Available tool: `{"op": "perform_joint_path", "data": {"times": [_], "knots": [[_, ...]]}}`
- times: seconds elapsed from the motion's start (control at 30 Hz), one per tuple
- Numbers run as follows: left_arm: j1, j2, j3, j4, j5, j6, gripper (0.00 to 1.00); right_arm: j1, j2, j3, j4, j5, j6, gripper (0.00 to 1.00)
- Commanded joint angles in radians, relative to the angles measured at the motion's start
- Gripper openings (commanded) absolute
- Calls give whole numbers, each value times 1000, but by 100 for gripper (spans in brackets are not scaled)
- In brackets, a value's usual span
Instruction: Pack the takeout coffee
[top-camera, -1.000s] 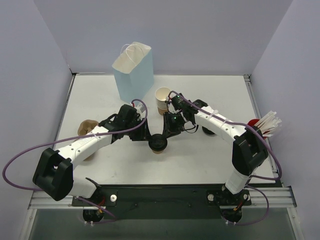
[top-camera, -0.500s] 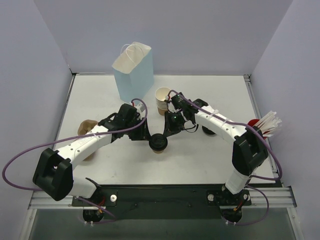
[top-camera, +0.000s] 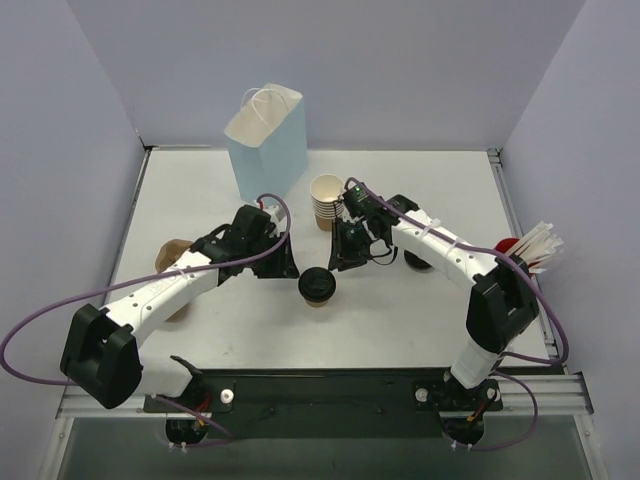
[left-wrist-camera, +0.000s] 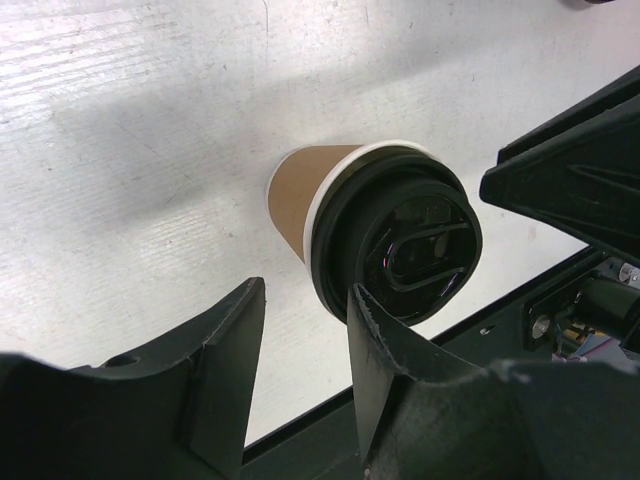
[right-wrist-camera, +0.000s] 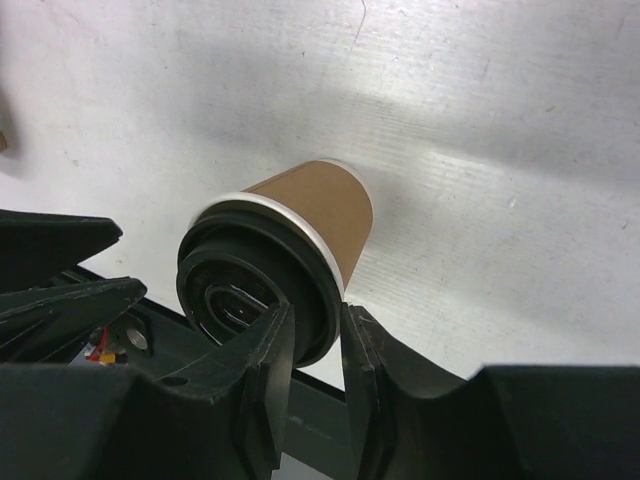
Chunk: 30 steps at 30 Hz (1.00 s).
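Note:
The black lid leaves the cup's white rim showing at the back. Next, my right gripper pinches the lid's edge (right-wrist-camera: 319, 332), lifts it and sets it straight.
The takeout coffee (top-camera: 317, 287), a tan-brown paper cup with a black lid on it, stands upright on the table between the two arms. It also shows in the left wrist view (left-wrist-camera: 300, 195) and the right wrist view (right-wrist-camera: 325, 205). My left gripper (top-camera: 289, 268) is just left of the cup, open and empty (left-wrist-camera: 305, 340); its right finger (left-wrist-camera: 385, 350) is close to the lid's rim. My right gripper (top-camera: 340, 262) is just behind and right of the cup, its jaws a narrow gap apart with nothing between them (right-wrist-camera: 312, 345).
A light blue paper bag (top-camera: 268, 140) stands open at the back left. A stack of lidless tan cups (top-camera: 326, 200) is behind the right gripper. A brown object (top-camera: 173, 255) lies at the left. A red holder with white sticks (top-camera: 530, 245) is at the right edge.
Both grippers have risen slightly and are still right beside the lidded cup. The cup stays where it was.

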<state>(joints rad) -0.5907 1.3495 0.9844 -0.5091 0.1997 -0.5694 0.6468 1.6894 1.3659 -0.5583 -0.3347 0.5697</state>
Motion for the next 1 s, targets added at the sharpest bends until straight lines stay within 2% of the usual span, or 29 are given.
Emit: {"op": "perform_joint_path", "data": {"times": [0.0,0.47,0.97], "knots": [[-3,-55,40,-14,-42,11,50,33,-65,36,-98,98,125,28],[5,-108,16,-58,-66,43,52,106,-73,32,-146,212,220,30],[9,-119,0,-57,-72,40,51,123,-4,74,-170,188,196,27]]}}
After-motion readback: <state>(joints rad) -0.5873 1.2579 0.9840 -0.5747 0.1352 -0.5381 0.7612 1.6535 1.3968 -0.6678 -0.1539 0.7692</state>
